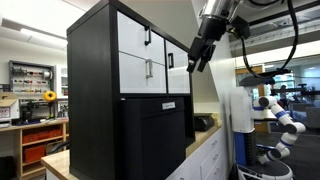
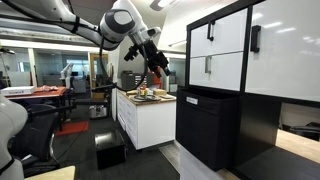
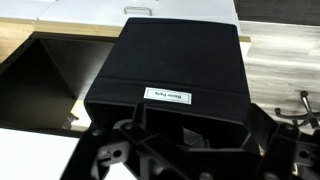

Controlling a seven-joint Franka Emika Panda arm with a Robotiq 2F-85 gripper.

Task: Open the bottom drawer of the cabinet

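The robot's gripper will next move to the bottom drawer's short silver handle (image 1: 149, 68), under the front with the black handle, and close there.
The black cabinet (image 1: 92, 70) (image 2: 262, 120) has white fronts. The bottom drawer (image 1: 140, 70) (image 2: 222, 68) is the wide white front with a short silver handle, and it sits closed under the front with a black handle. My gripper (image 1: 197, 60) (image 2: 158, 72) hangs in the air in front of the cabinet, clear of the drawer, open and empty. In the wrist view my gripper's fingers (image 3: 190, 142) are spread apart over a black unit, and a white front with a silver handle (image 3: 138, 10) shows at the top edge.
An all-black panelled unit with a small white label (image 1: 160, 135) (image 2: 205, 125) (image 3: 165, 96) stands right below the drawer. A wooden counter (image 1: 205, 140) (image 2: 150, 100) with small objects lies beside it. A white robot (image 1: 275, 110) stands further off.
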